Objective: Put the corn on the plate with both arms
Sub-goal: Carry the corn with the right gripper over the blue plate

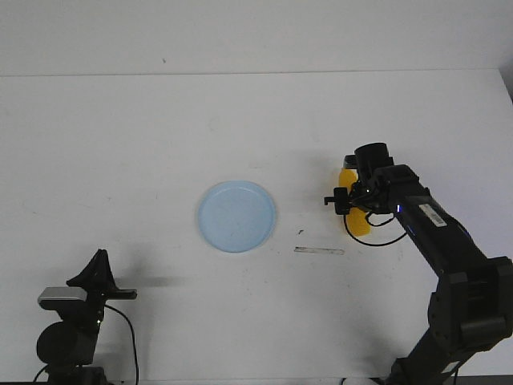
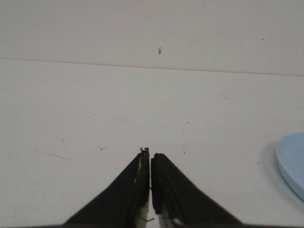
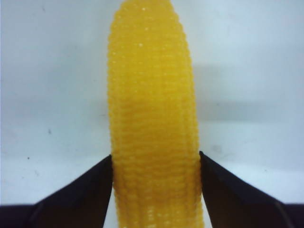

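Note:
The robot's right gripper should release the yellow-orange corn across the middle of the pale blue plate (image 1: 237, 217). The corn is now beside the plate.
The yellow-orange corn (image 1: 360, 224) lies right of the pale blue plate (image 1: 236, 216), which sits at the table's middle. My right gripper (image 1: 351, 200) is down over the corn. In the right wrist view both dark fingers (image 3: 90, 190) press against the sides of the corn (image 3: 153, 95), so my right gripper (image 3: 156, 159) is shut on it. I cannot tell whether the corn is off the table. My left gripper (image 1: 99, 258) is shut and empty at the near left, far from the plate. In the left wrist view its tips (image 2: 150, 154) meet, and the plate's edge (image 2: 293, 161) shows at one side.
A thin pale strip (image 1: 319, 251) lies on the white table between the plate and the corn, towards the front. A small dark speck (image 1: 300, 232) lies beside it. The table's far edge (image 1: 240, 74) meets a white wall.

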{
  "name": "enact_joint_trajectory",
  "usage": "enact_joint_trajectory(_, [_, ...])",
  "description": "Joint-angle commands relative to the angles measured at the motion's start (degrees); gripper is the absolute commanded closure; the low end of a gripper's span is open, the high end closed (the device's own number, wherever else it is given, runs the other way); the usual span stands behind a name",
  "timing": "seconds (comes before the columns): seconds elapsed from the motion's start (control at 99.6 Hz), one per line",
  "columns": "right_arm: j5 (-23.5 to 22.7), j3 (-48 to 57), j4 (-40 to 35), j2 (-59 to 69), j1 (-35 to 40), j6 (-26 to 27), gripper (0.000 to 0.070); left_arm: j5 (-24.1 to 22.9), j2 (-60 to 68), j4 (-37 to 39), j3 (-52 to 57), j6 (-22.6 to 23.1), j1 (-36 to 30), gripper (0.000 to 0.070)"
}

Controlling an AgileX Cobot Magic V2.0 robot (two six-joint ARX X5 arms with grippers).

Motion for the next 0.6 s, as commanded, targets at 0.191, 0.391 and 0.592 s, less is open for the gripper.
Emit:
enact_joint_trajectory(0.191, [-0.3,2.3,-0.1,-1.5,0.7,0.6,0.0366,0.1,-0.1,0.8,-1.2,0.1,0.0,0.0699])
enact_joint_trajectory(0.391, [-13.3,6.6,0.7,-3.8,4.4,1.2,0.0366,0.1,-0.1,0.8,-1.2,0.1,0.0,0.0699])
enact_joint_trajectory(0.592, [-26.0,6.9,8.4,-2.9,11.4,5.8,0.0366,0.1,-0.1,0.8,-1.2,0.1,0.0,0.0699])
